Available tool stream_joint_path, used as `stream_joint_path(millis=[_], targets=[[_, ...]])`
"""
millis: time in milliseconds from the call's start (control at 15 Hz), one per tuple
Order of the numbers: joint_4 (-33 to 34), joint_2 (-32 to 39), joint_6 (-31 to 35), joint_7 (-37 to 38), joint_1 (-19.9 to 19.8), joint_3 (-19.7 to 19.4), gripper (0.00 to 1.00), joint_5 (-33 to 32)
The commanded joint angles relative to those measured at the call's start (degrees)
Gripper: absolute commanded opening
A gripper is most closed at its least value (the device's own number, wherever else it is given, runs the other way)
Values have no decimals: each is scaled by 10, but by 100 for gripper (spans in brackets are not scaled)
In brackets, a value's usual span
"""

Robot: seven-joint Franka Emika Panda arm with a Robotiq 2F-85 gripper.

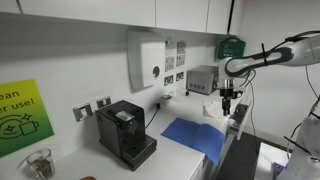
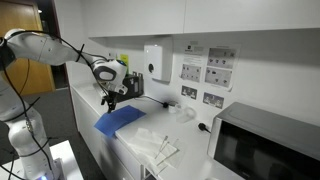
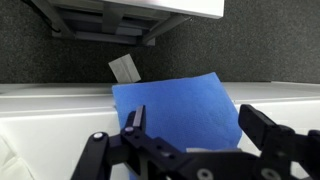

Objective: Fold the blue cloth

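The blue cloth's corner (image 1: pixel 224 131) (image 3: pixel 116 90) at the counter's front edge, nearest the white items, should be the next place my gripper goes to and closes on.
The blue cloth (image 1: pixel 195 137) lies partly on the white counter, with one end hanging over its front edge, to the right of the black coffee machine (image 1: pixel 125 133). It also shows in an exterior view (image 2: pixel 119 119) and fills the middle of the wrist view (image 3: pixel 175 108). My gripper (image 1: pixel 227 108) hangs above the counter near the cloth's far edge; it shows too in an exterior view (image 2: pixel 108 99). In the wrist view my gripper (image 3: pixel 190 125) is open and empty, with its fingers spread over the cloth's near part.
White items (image 2: pixel 158 147) lie on the counter past the cloth. A microwave (image 2: pixel 268 147) stands at one end. A white dispenser (image 1: pixel 146 60) and posters hang on the wall. A small white paper (image 3: pixel 125 68) lies beyond the cloth.
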Motion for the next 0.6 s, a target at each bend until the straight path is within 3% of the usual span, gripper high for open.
stream_joint_path(millis=[0,533], targets=[[-68,-9,52,-72,-26,-35,100,49],[-201,-18,172,-198,-43,-90,100,184]])
